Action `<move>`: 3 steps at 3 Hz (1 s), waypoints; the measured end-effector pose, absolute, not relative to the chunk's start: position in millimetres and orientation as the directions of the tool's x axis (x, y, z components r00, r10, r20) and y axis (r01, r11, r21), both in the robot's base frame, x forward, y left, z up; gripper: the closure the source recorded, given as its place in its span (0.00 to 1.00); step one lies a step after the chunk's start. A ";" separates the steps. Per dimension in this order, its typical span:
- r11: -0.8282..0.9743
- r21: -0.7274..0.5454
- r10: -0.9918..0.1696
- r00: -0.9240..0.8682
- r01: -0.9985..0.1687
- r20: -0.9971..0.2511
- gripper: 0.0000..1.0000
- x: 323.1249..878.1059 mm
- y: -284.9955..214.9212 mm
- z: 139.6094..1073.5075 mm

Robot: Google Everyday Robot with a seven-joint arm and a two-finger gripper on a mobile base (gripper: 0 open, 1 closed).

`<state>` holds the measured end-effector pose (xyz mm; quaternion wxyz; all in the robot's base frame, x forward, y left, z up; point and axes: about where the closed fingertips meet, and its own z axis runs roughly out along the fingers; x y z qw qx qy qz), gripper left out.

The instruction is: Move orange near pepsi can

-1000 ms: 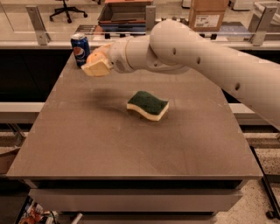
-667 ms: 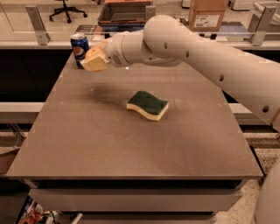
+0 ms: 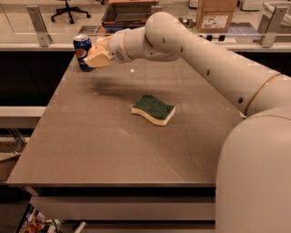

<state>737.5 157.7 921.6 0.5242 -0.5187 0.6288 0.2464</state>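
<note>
Next, I let my gripper release the orange on the brown table (image 3: 106, 65), close beside the pepsi can and toward the side where the sponge is.
The pepsi can (image 3: 82, 52) stands upright at the far left corner of the brown table (image 3: 91, 136). My gripper (image 3: 97, 57) is at the end of the white arm, just right of the can and held above the table. It is shut on the orange (image 3: 94, 55), whose orange skin shows between the pale fingers (image 3: 102, 59). The orange is right beside the can, almost touching it in this view.
A green-and-yellow sponge (image 3: 153, 109) lies near the table's middle. My white arm (image 3: 204, 59) crosses the right side of the table. A railing, a cardboard box (image 3: 216, 14) and an office chair (image 3: 68, 10) are behind the table.
My gripper with the orange has moved left toward the can. The sponge and the can have stayed in place.
</note>
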 end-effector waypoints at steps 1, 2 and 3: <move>0.315 -0.204 -0.366 0.080 -0.927 -0.927 1.00 764.4 164.1 908.7; 0.310 -0.183 -0.368 0.059 -0.933 -0.928 1.00 780.8 163.7 892.8; 0.348 -0.195 -0.407 0.040 -0.917 -0.912 1.00 788.5 149.9 884.7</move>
